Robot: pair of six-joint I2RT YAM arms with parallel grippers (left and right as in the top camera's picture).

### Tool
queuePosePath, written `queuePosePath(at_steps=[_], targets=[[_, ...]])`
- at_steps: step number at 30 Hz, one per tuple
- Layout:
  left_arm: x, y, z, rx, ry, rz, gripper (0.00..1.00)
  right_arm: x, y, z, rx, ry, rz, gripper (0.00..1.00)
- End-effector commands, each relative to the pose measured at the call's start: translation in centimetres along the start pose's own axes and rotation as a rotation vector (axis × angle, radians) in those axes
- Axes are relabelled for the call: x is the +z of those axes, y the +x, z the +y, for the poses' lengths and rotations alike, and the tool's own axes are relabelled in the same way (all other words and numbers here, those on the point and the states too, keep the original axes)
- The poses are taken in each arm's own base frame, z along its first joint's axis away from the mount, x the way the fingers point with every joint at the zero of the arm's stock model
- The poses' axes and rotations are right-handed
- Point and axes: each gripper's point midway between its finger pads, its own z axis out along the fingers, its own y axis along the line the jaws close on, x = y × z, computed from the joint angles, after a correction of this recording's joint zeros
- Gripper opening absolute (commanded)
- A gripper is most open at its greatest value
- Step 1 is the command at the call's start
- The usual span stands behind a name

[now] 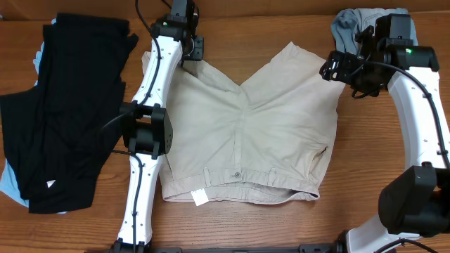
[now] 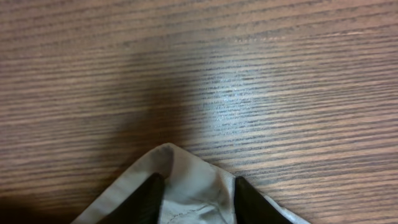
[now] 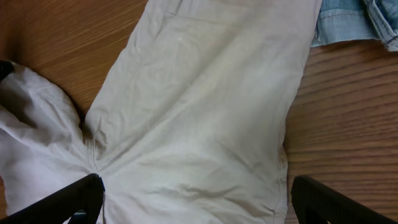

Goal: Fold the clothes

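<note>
I should close my left gripper on the khaki shorts' leg hem [image 2: 194, 174], as the hem is bunched between its fingers, then pull the leg out flat before folding.
Pale khaki shorts [image 1: 253, 133] lie flat mid-table, waistband and white tag toward the front edge. My left gripper [image 1: 191, 57] is at the far corner of their left leg. In the left wrist view that hem corner [image 2: 171, 163] is puckered between the two dark fingers [image 2: 151, 198], and the gripper [image 2: 196, 194] is closing on it. My right gripper [image 1: 344, 70] hovers wide open over the right leg [image 3: 205, 112], holding nothing. Black garments [image 1: 63, 105] are piled at the left. Faded denim shorts [image 1: 351, 24] sit at the back right, also seen as denim [image 3: 354, 22] in the right wrist view.
A light blue piece of cloth [image 1: 10, 186] pokes out from under the black pile. Bare wood table [image 2: 249, 74] stretches beyond the hem corner. The two arm bases stand at the front edge, left [image 1: 137, 225] and right [image 1: 415, 204].
</note>
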Motion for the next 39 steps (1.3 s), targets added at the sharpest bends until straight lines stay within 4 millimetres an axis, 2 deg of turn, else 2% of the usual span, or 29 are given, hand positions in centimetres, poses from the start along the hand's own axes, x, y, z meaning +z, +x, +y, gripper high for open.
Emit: queuePosePath(at_steps=[1, 5, 10, 14, 22, 23, 24, 26, 28, 33, 39], targets=[[1.0, 0.5, 0.0, 0.003, -0.011, 0.011, 0.35, 0.0, 0.0, 0.1, -0.01, -0.006, -0.002, 1.0], [1.4, 0.8, -0.1, 0.004, -0.011, 0.02, 0.32, 0.0, 0.0, 0.1, -0.01, -0.006, -0.002, 1.0], [1.6, 1.0, -0.1, 0.004, -0.011, 0.026, 0.13, 0.0, 0.0, 0.1, -0.01, -0.006, -0.002, 1.0], [1.6, 1.0, -0.1, 0.004, -0.011, 0.027, 0.04, 0.0, 0.0, 0.1, -0.011, -0.006, -0.002, 1.0], [1.6, 1.1, -0.1, 0.005, -0.011, 0.027, 0.04, 0.0, 0.0, 0.1, -0.011, -0.006, -0.002, 1.0], [1.6, 1.1, -0.1, 0.005, -0.011, 0.03, 0.35, 0.0, 0.0, 0.1, -0.011, -0.006, -0.002, 1.0], [1.6, 1.3, -0.1, 0.004, -0.012, 0.036, 0.52, 0.0, 0.0, 0.1, -0.011, -0.006, -0.002, 1.0], [1.6, 1.5, 0.0, 0.004, -0.013, 0.044, 0.6, 0.0, 0.0, 0.1, -0.01, -0.006, -0.003, 1.0], [1.9, 1.8, 0.0, 0.005, -0.015, 0.054, 0.63, 0.0, 0.0, 0.1, -0.011, -0.006, -0.003, 1.0], [2.9, 2.7, 0.1, 0.005, -0.019, 0.082, 0.61, 0.0, 0.0, 0.1, -0.011, -0.006, -0.003, 1.0], [3.0, 2.8, 0.2, 0.004, -0.019, 0.085, 0.38, 0.0, 0.0, 0.1, -0.011, -0.006, -0.003, 1.0]])
